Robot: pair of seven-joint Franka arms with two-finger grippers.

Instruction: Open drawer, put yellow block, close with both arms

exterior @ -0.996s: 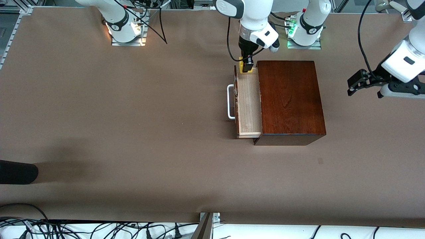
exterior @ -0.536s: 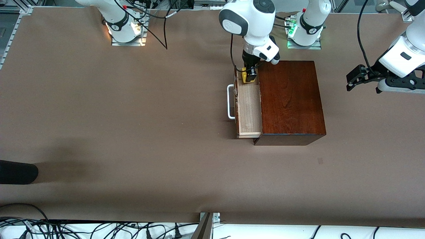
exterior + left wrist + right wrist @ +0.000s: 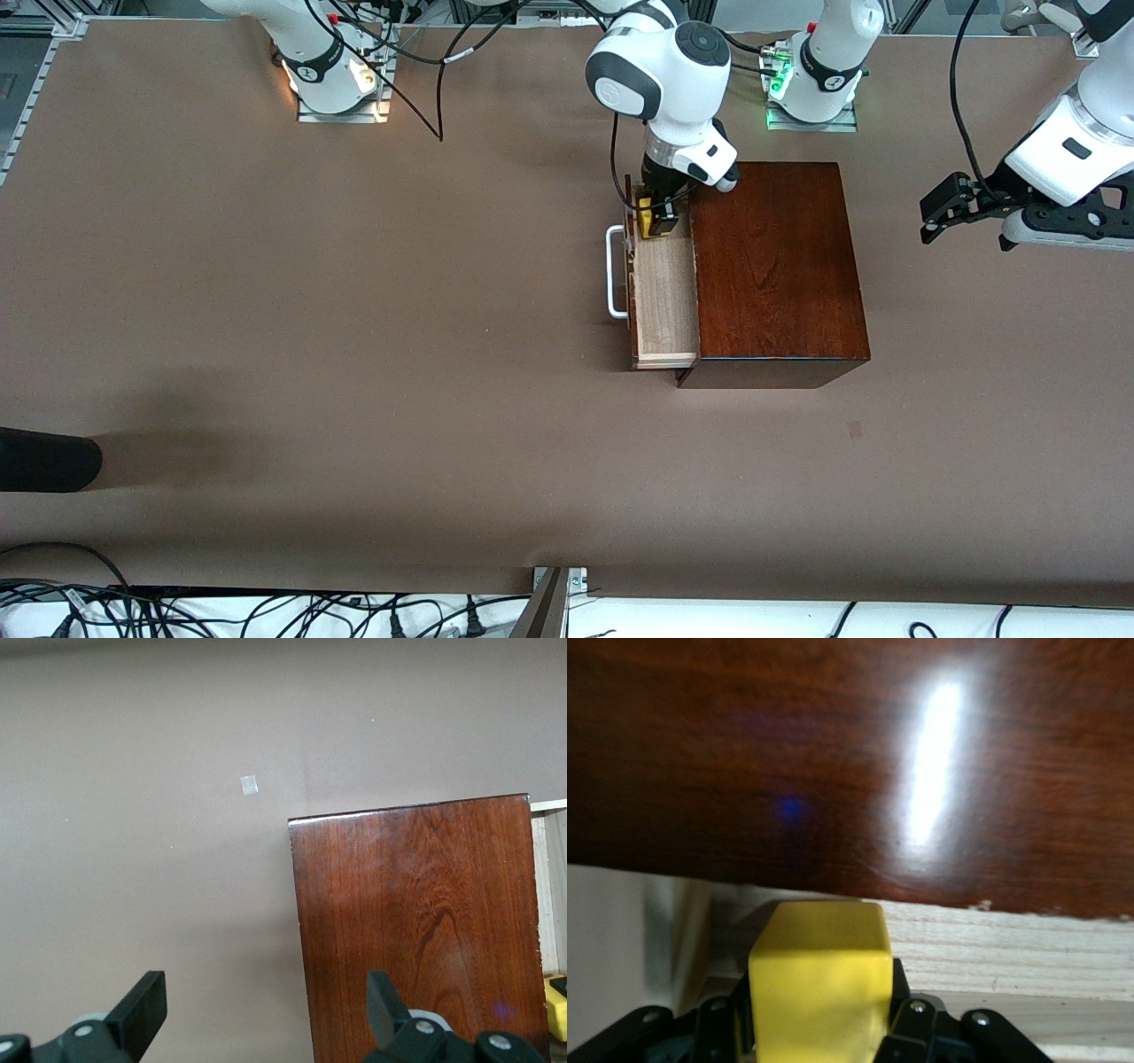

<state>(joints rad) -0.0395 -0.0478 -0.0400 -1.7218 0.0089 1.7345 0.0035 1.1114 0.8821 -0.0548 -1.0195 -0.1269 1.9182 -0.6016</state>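
Note:
The yellow block, now held over the drawer's near end, will be released by my right gripper on the pale tray (image 3: 655, 246), at a spot just behind the near end of the white handle.
The drawer (image 3: 664, 292) is pulled out of the dark mahogany box (image 3: 775, 266), its pale tray showing and its white handle (image 3: 613, 271) toward the right arm's end. My right gripper (image 3: 657, 221) is shut on the yellow block (image 3: 649, 217) and holds it over the drawer's end farthest from the front camera. The right wrist view shows the yellow block (image 3: 819, 979) between the fingers, above the pale tray (image 3: 1010, 943) and beside the box (image 3: 833, 753). My left gripper (image 3: 941, 213) is open and waits in the air past the box at the left arm's end. The left wrist view shows the box (image 3: 416, 921).
A black object (image 3: 49, 459) lies at the table's edge toward the right arm's end. Cables lie along the edge nearest the front camera. A small pale mark (image 3: 250, 785) is on the table beside the box.
My right gripper has carried the yellow block from past the drawer's back end to over the tray and lower. My left gripper has drifted slightly toward the bases.

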